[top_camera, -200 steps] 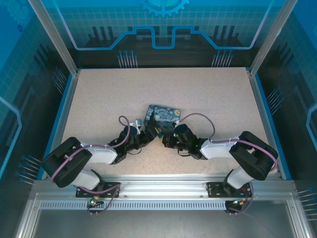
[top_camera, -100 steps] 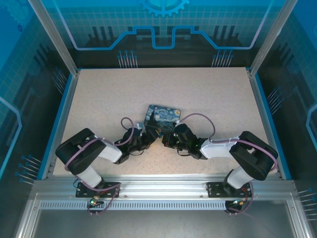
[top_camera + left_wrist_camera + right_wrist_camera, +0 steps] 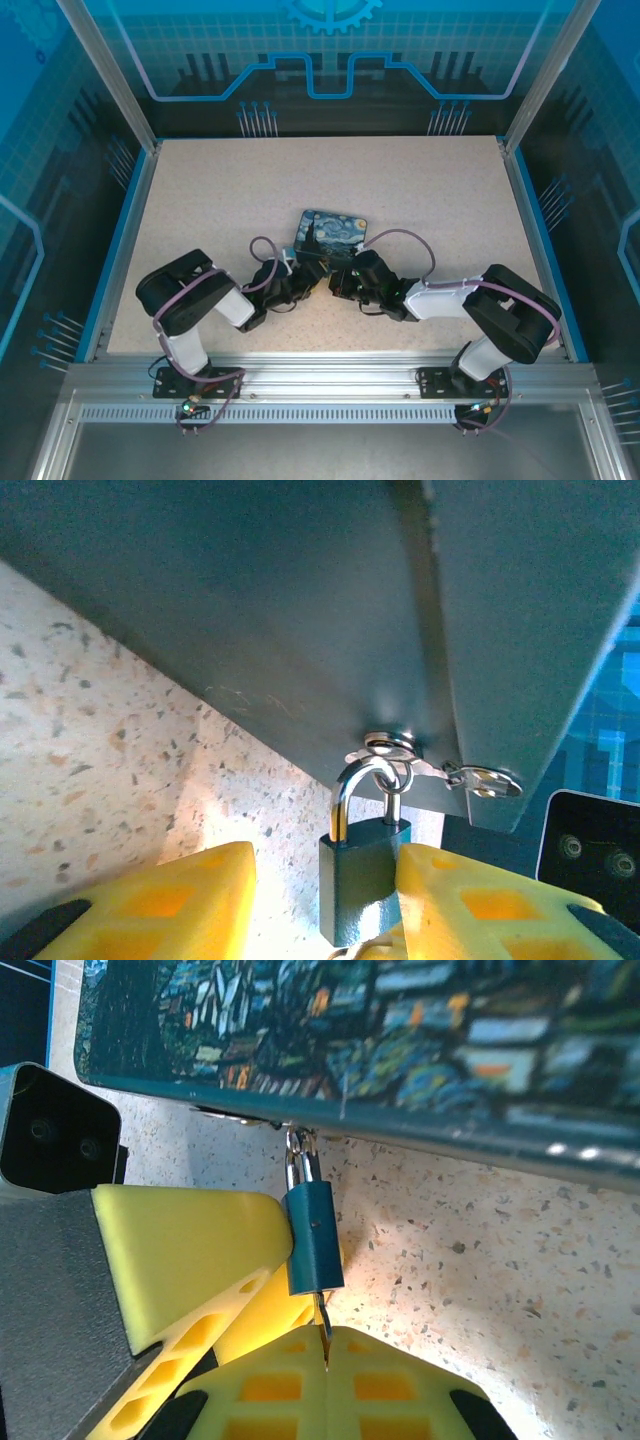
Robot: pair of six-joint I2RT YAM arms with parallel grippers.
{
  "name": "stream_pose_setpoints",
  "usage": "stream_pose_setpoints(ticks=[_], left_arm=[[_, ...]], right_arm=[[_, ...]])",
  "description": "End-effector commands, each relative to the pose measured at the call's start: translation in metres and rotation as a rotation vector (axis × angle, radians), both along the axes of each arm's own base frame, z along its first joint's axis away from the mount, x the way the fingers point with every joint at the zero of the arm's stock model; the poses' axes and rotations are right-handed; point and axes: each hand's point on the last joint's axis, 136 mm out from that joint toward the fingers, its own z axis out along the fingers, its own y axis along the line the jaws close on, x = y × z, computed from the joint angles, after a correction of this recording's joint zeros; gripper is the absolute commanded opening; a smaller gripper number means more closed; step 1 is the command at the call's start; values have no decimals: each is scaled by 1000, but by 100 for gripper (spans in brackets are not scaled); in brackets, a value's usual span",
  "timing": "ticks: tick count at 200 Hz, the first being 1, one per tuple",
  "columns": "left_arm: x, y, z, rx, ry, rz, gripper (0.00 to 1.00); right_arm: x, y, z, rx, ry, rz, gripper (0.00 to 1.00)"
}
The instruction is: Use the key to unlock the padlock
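Note:
The robot's right gripper holds the key from the side of the padlock, so it should open, back away and grip the key facing the padlock's bottom side (image 3: pixel 316 1291) before turning it.
The small blue-grey padlock (image 3: pixel 365 880) hangs by its steel shackle (image 3: pixel 355 785) from the hasp of the starry-night tin (image 3: pixel 333 232). My left gripper (image 3: pixel 305 905) is open around the lock body: the right yellow finger (image 3: pixel 480 900) touches it, and the left finger (image 3: pixel 150 905) stands apart. In the right wrist view the padlock (image 3: pixel 313 1235) hangs below the tin's edge. There my right gripper (image 3: pixel 327 1360) is shut on the key (image 3: pixel 323 1315), whose thin blade reaches up into the lock's underside. In the top view both grippers meet at the tin's near edge.
A silver part of the hasp shows beside the shackle. The tin's grey side wall (image 3: pixel 300 630) looms over the left gripper. The left gripper's yellow finger (image 3: pixel 190 1250) crowds the lock. Speckled table (image 3: pixel 420 190) lies beyond, inside blue walls.
The left arm's elbow has swung right and folded in closer behind its gripper, and the left jaws have narrowed around the padlock. The right arm has stayed still.

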Motion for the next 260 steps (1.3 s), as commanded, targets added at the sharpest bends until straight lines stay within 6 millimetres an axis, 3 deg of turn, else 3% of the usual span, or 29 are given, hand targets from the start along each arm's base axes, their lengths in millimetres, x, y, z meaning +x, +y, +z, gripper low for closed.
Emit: stream_pose_setpoints(ticks=[1,46,141,206,238,260], left_arm=[[7,-10,9,-57,-21,4,42],[8,-11,12,-70,-27,6,42],[10,-15,23,-94,-54,0,25],[10,-14,26,-89,-64,3,11],[10,-14,28,-75,-66,-3,11],[9,-14,29,-74,-68,-3,11]], right_arm=[[-1,17,14,66,-9,34,0],[2,15,16,74,-10,19,0],[3,13,16,79,-4,9,0],[-4,-9,16,-19,-47,25,30],[-9,-30,26,-149,-151,85,44],[-9,-40,45,-257,-303,180,47]])
